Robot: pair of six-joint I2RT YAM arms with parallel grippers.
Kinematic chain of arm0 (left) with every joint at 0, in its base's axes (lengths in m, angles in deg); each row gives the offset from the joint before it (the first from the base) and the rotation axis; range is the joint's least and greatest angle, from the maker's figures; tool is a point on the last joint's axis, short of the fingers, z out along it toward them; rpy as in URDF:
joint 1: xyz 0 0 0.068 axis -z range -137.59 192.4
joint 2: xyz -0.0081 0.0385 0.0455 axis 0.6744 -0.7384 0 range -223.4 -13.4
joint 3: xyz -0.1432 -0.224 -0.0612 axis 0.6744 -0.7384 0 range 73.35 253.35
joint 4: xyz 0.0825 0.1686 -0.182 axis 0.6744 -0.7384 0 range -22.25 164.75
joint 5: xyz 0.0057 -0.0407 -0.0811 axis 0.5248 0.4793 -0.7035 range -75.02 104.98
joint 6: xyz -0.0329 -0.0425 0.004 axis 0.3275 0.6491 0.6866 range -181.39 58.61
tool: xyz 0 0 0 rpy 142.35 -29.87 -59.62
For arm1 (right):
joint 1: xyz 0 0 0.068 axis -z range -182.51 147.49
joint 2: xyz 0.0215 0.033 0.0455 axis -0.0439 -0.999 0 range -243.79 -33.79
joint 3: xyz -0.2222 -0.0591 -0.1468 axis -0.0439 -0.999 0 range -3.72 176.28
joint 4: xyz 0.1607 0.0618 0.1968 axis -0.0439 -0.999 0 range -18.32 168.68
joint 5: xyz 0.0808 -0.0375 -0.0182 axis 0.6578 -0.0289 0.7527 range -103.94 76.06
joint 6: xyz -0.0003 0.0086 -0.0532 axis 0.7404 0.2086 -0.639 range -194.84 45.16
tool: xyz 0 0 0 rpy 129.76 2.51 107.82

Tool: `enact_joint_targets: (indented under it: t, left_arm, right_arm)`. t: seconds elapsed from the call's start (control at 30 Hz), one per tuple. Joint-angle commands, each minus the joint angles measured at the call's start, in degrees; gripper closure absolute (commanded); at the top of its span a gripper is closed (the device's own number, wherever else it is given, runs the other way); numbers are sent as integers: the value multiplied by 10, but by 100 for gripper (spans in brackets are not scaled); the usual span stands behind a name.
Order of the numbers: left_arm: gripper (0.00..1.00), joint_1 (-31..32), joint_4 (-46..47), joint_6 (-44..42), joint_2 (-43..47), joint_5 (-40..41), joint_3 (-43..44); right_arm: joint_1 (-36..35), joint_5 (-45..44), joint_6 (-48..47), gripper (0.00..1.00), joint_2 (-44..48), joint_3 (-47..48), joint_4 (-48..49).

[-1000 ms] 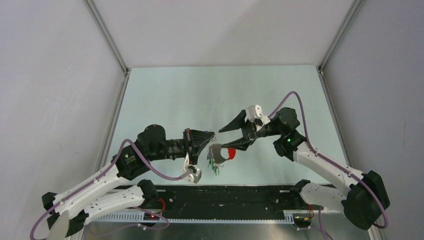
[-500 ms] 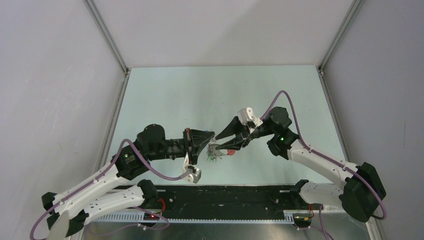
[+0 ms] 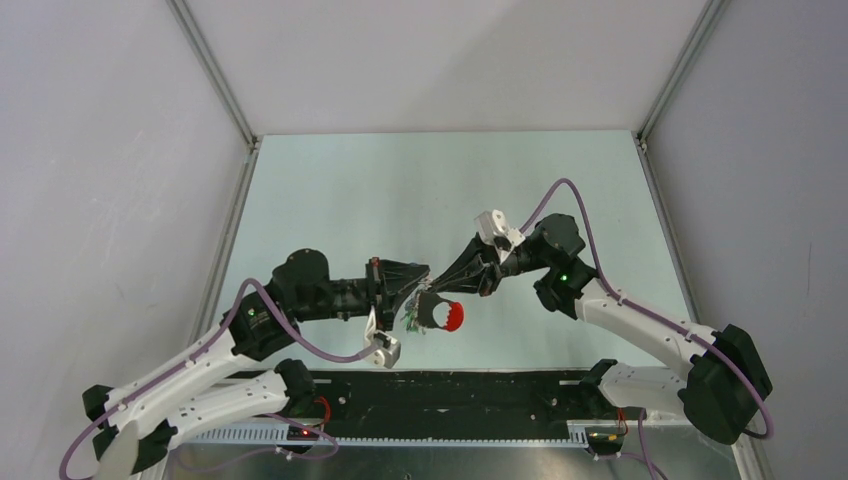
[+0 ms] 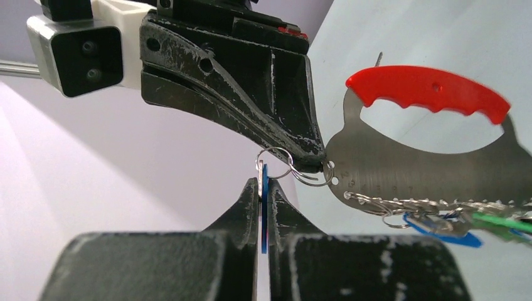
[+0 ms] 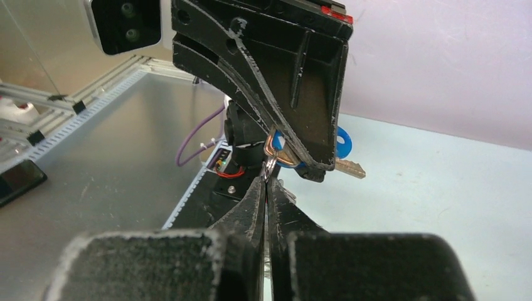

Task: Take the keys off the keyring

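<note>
I will use my left gripper to set the blue-tagged key down on the table (image 3: 568, 289) beneath the black joint that is behind my right gripper.
Both grippers meet in mid-air above the table's near middle. My left gripper (image 4: 262, 185) (image 3: 421, 284) is shut on a blue-tagged key (image 4: 264, 188), held edge-on between its fingers. That key's silver blade (image 5: 349, 167) and blue tag (image 5: 342, 143) show in the right wrist view. My right gripper (image 5: 268, 180) (image 3: 441, 289) is shut on the thin metal ring (image 4: 308, 174) of the keyring. Below hangs the keyring's grey plate (image 4: 426, 164) with its red plastic loop (image 4: 426, 91) (image 3: 453, 318). Further keys with green and blue tags (image 4: 467, 223) (image 3: 412, 319) dangle from it.
The pale green table (image 3: 400, 190) lies between grey walls. A black rail (image 3: 460, 392) with the arm bases runs along the near edge. A metal shelf (image 5: 100, 150) sits beside the rail.
My right gripper moved left toward the left gripper and went from open to shut on the ring. The hanging bunch with the red loop swung slightly. The left arm stayed put.
</note>
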Motion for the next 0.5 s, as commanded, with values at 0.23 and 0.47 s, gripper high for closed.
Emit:
enact_joint_targets:
  t: [0.23,0.47]
  left_arm:
    - [100,2,36,-2,21,16,7]
    - [100,2,35,0,21,27,-13]
  right_arm:
    - [17,-129,276,100,6,19,41]
    - [50,-259,396,100,47,-56,192]
